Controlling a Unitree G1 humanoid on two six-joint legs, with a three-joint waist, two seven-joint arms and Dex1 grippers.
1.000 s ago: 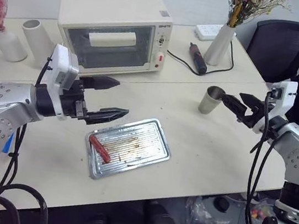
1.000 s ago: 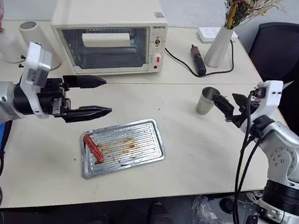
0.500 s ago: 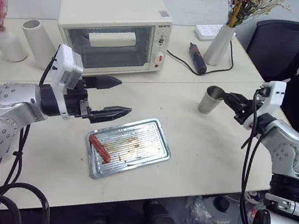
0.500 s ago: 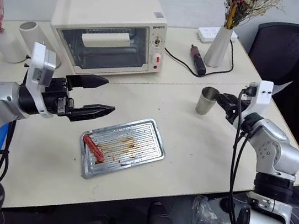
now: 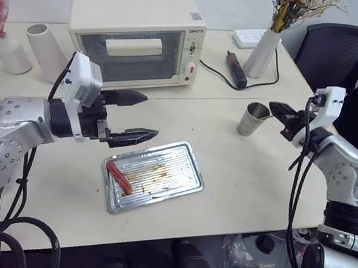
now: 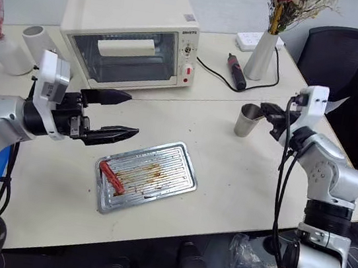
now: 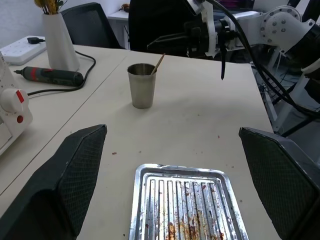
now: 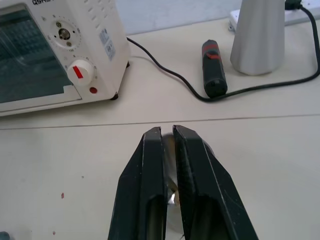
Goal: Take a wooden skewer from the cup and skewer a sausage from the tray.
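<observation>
My right gripper's fingers are closed above the top end of the skewer, so it needs to open, move lower and close around the skewer's body (image 7: 158, 65) before lifting.
The silvery cup (image 5: 253, 120) stands on the table right of centre, with the wooden skewer (image 7: 159, 63) leaning in it. My right gripper (image 5: 273, 107) is level at the cup's rim, its fingers (image 8: 150, 165) shut on the skewer's top end. The metal tray (image 5: 193, 151) lies mid-table with brown stains. The red-orange sausage (image 5: 119, 178) rests at the tray's left end. My left gripper (image 5: 149, 114) hovers wide open above the table, just left of the tray, holding nothing.
A toaster oven (image 5: 136, 35) stands behind the tray. A white vase (image 5: 264, 52), a black-and-red tool (image 5: 237, 69) with its cable and a power strip (image 5: 249, 37) lie behind the cup. A white cylinder (image 5: 44, 48) and a second vase (image 5: 10, 54) are far left. A chair (image 5: 336, 56) is far right.
My right gripper has gone from open to shut and has moved in and slightly up over the cup's rim. The left arm has stayed in place, still open.
</observation>
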